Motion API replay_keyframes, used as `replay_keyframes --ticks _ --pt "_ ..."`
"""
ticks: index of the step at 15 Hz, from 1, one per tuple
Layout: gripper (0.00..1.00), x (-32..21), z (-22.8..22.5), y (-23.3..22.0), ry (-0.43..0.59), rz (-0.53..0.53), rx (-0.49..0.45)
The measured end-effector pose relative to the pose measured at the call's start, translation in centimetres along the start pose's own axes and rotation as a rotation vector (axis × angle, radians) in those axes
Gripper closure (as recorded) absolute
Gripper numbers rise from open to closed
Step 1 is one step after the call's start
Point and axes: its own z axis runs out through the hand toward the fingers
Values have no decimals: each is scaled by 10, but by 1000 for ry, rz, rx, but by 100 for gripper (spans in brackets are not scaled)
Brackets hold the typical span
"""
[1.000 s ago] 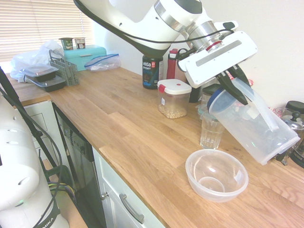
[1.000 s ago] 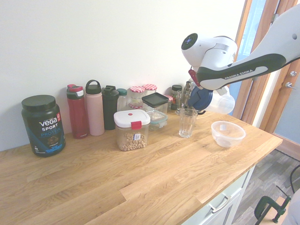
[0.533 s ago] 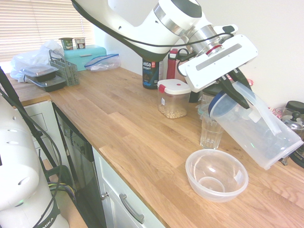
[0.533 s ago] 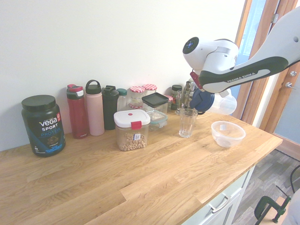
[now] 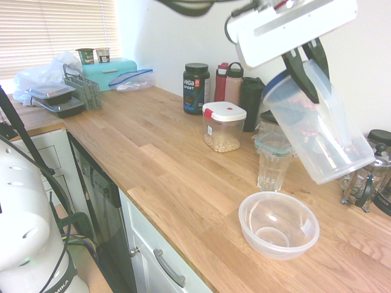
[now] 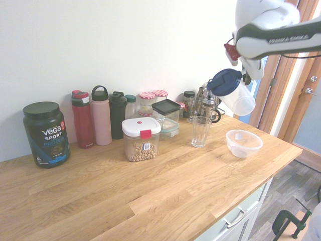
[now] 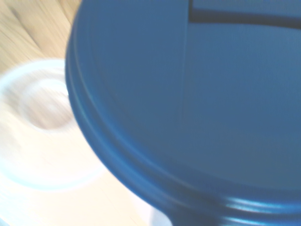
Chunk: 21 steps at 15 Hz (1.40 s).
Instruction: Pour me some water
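Observation:
The robot's gripper should set the pitcher down on the wooden counter [image 6: 147,193] in front of the food container with the white lid.
My gripper [image 5: 305,68] is shut on a clear plastic pitcher [image 5: 319,125] with a blue lid [image 6: 223,82]. The pitcher hangs tilted in the air, lid end up, above and behind the drinking glass [image 5: 272,168]. The glass [image 6: 200,131] stands upright on the wooden counter [image 5: 171,165], well below the pitcher [image 6: 237,97]. I cannot make out any water in the pitcher or the glass. Close up, the wrist view is filled by the blue lid [image 7: 188,108].
A clear plastic bowl [image 5: 278,224] sits in front of the glass near the counter edge; it shows blurred in the wrist view [image 7: 42,141]. A white-lidded food container [image 5: 223,126], a Vega tub [image 5: 196,88], bottles [image 6: 100,115] and a French press [image 5: 365,180] line the wall.
The arm has lifted the pitcher up and away from the glass. The pitcher's lid end, which was low beside the glass rim, is now high and the pitcher stands more upright.

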Motion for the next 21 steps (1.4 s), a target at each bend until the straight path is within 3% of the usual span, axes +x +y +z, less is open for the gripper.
replay_keyframes --ticks 3,6,12,16,18,21 --pt "100 -34 -33 -23 47 59 200" --pt "100 -70 -56 -79 19 191 344" --pt "100 -72 -64 -234 -31 531 523" --pt "100 -56 -87 -306 51 708 654" --pt "100 -53 -84 -342 99 757 677" --pt "100 -58 -66 -384 116 748 675"
